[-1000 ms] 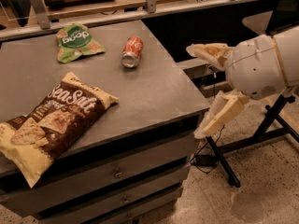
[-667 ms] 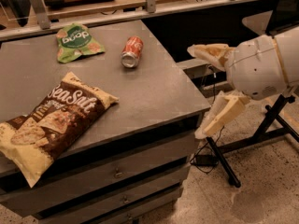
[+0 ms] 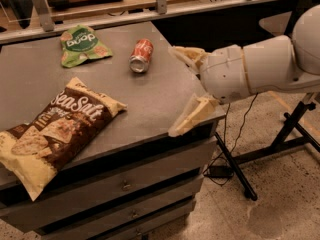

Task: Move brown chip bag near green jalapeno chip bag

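Note:
The robot's gripper will close on the far end (image 3: 101, 101) of the brown chip bag, the end nearest the red soda can.
The brown chip bag (image 3: 55, 131) lies flat at the front left of the grey table (image 3: 150, 96), its lower end at the front edge. The green jalapeno chip bag (image 3: 81, 44) lies flat at the back of the table, well apart from it. My gripper (image 3: 181, 91) is over the table's right edge, to the right of both bags, open and empty. One cream finger (image 3: 185, 55) points toward the can and the other (image 3: 190, 116) hangs by the front right corner.
A red soda can (image 3: 141, 55) lies on its side between the green bag and my gripper. A shelf rail (image 3: 160, 9) runs behind the table. Drawers (image 3: 125, 184) sit under the top. A black stand (image 3: 280, 144) and cable are on the floor at right.
My gripper has moved left, from off the table's right side to over its right edge, closer to the can. The bags and can have not moved.

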Controlling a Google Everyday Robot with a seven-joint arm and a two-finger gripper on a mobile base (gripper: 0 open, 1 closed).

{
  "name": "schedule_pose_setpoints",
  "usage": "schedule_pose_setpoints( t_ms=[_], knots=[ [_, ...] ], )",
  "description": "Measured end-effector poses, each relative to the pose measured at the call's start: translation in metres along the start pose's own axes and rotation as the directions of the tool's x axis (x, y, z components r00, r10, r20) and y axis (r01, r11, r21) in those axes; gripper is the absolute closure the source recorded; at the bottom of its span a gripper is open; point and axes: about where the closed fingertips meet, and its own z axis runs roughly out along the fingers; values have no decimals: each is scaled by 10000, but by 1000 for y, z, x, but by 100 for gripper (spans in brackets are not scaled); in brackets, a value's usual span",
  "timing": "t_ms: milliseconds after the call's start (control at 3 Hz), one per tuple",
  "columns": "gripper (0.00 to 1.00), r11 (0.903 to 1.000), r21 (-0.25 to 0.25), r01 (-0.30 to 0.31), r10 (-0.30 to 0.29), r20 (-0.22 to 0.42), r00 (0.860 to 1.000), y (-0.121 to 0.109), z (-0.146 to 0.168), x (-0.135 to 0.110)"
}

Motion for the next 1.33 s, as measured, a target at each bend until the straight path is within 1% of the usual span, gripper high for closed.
schedule_pose_setpoints(
  t_ms=[333,667,1000,1333],
  knots=[
    [0,9976,-421,551,-520,707,9961,-13,53,0],
    [0,9976,-424,553,-522,708,9961,-13,53,0],
    [0,9967,-688,423,-373,728,9966,-8,67,3],
    [0,9911,-1276,373,-240,1037,9943,1,96,7]
  ],
)
